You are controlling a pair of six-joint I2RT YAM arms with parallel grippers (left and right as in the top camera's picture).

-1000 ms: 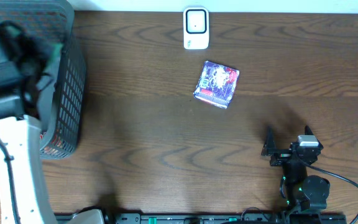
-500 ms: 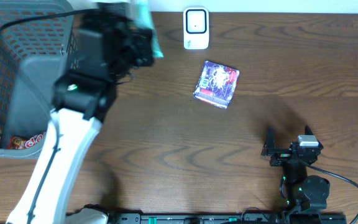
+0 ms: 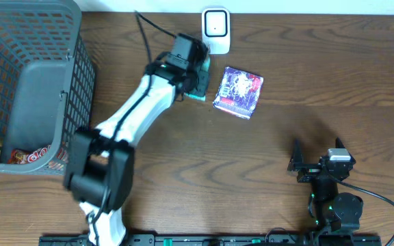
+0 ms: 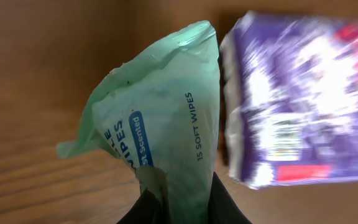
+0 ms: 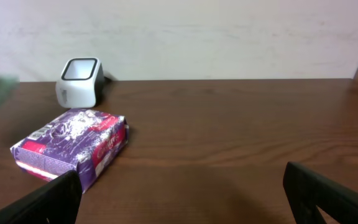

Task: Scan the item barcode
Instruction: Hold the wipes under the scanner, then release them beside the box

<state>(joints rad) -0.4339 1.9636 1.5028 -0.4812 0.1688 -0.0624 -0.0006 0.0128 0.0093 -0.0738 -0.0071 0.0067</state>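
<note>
Next, my left hand releases the green pack of wipes on the table (image 3: 204, 96) beside the purple packet, below the white barcode scanner.
My left gripper (image 3: 197, 76) is shut on a green pack of wipes (image 3: 201, 74), held just in front of the white barcode scanner (image 3: 215, 31). The left wrist view shows the wipes pack (image 4: 166, 118) pinched at its lower end between my black fingers (image 4: 229, 208), right beside a purple packet (image 4: 297, 106) lying on the table. That purple packet (image 3: 238, 92) lies to the right of the wipes. My right gripper (image 3: 317, 162) rests low at the near right, open and holding nothing. From the right wrist, the scanner (image 5: 79, 81) stands behind the purple packet (image 5: 73, 146).
A grey mesh basket (image 3: 74, 102) fills the far left, with a red snack packet (image 3: 29, 156) in its bottom. The left arm (image 3: 125, 123) stretches diagonally across the left half of the brown wooden table (image 3: 306, 68).
The left arm has swung out of the basket and rightward with the green wipes pack, ending beside the purple packet below the scanner. The right arm has not moved.
</note>
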